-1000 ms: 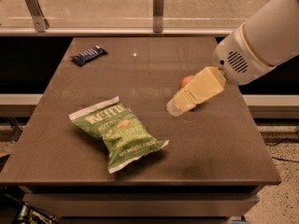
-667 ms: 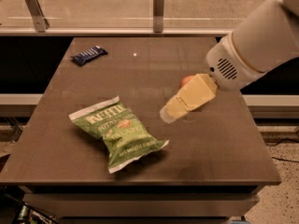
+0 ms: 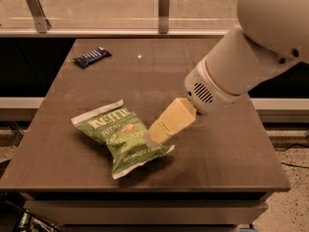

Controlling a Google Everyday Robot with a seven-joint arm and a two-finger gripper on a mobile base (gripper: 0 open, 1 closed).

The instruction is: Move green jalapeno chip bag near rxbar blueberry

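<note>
The green jalapeno chip bag is my gripper's next stop. It should close on its middle (image 3: 126, 144), between the two ends of the bag.
The green jalapeno chip bag (image 3: 118, 137) lies flat on the brown table (image 3: 227, 149), left of centre near the front edge. The rxbar blueberry (image 3: 91, 57), a small dark blue wrapper, lies at the far left corner of the table, well apart from the bag. My gripper (image 3: 155, 135) comes in from the right on the white arm (image 3: 251, 57). Its pale yellow fingers (image 3: 169, 122) point down-left, and their tip sits over the bag's right edge.
A glass barrier with two metal posts (image 3: 164, 4) runs along the back of the table. The floor shows at the lower right, and a low ledge (image 3: 285, 103) runs behind the table on both sides.
The gripper has moved left and down from the table's right-centre to the bag's right edge. The bag and the bar have not moved.
</note>
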